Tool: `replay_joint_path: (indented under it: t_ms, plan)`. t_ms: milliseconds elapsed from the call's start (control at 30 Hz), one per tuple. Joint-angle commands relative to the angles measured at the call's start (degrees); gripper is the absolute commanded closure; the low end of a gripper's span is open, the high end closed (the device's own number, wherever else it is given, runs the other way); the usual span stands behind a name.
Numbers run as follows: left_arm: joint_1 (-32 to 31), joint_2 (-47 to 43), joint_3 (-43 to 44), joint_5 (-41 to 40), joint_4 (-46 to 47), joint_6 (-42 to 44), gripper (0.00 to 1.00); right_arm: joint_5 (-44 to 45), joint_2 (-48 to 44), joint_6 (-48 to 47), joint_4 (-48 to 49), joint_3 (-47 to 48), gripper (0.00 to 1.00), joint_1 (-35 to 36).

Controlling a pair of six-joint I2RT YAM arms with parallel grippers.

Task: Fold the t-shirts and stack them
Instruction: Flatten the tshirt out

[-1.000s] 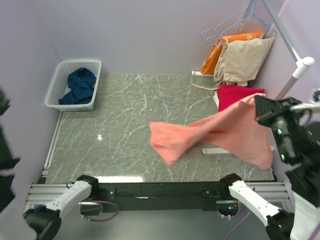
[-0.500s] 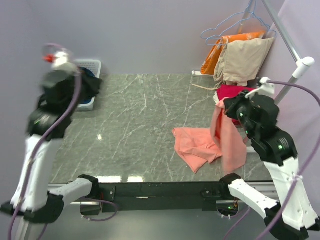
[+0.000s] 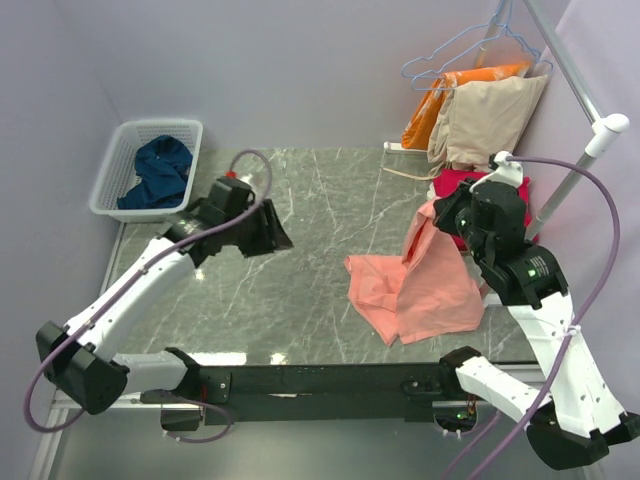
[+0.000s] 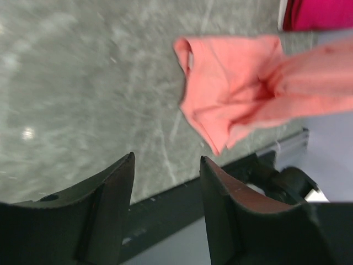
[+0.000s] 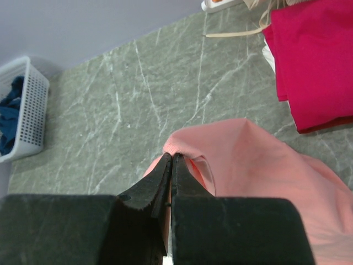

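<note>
The salmon-pink t-shirt is my left gripper's next target. My left gripper should go there and close on the middle of its edge [image 3: 352, 297] [image 4: 183, 106] facing the white mesh basket.
My right gripper [image 3: 436, 215] [image 5: 172, 156] is shut on an edge of the salmon-pink t-shirt [image 3: 425, 290] [image 5: 259, 160] and holds that edge up over the table's right side. The rest of the shirt drapes down and lies crumpled on the marble. My left gripper [image 3: 272, 232] [image 4: 166, 157] hovers open over the middle-left of the table, with nothing between its fingers and well apart from the pink t-shirt [image 4: 231, 94]. A crimson-red t-shirt [image 3: 470, 185] [image 5: 314, 61] lies at the back right. A navy-blue t-shirt [image 3: 160, 170] sits bunched in a basket.
The white mesh basket [image 3: 110, 190] [image 5: 30, 116] stands at the back left corner. Orange and beige clothes [image 3: 490, 105] hang on hangers from a white rack pole [image 3: 580, 150] at the back right. A black rail [image 3: 320, 380] runs along the table's near edge.
My left arm swung down from high on the left to the table's middle and its jaws opened. The pink shirt, spread in the air before, now hangs from the right gripper onto the table.
</note>
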Motion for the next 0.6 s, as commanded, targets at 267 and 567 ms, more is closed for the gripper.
replay_joint_path:
  t_ms: [267, 567]
  plan:
    - [-8.43, 5.45, -14.27, 13.17, 28.46, -28.61, 0.46, 2.94, -0.20, 1.20, 3.41, -4.16, 1.00, -0.22]
    - [-19.50, 16.43, -14.13, 8.17, 34.73, -43.67, 0.54, 3.73, -1.16, 1.11, 4.81, -7.59, 1.00, -0.31]
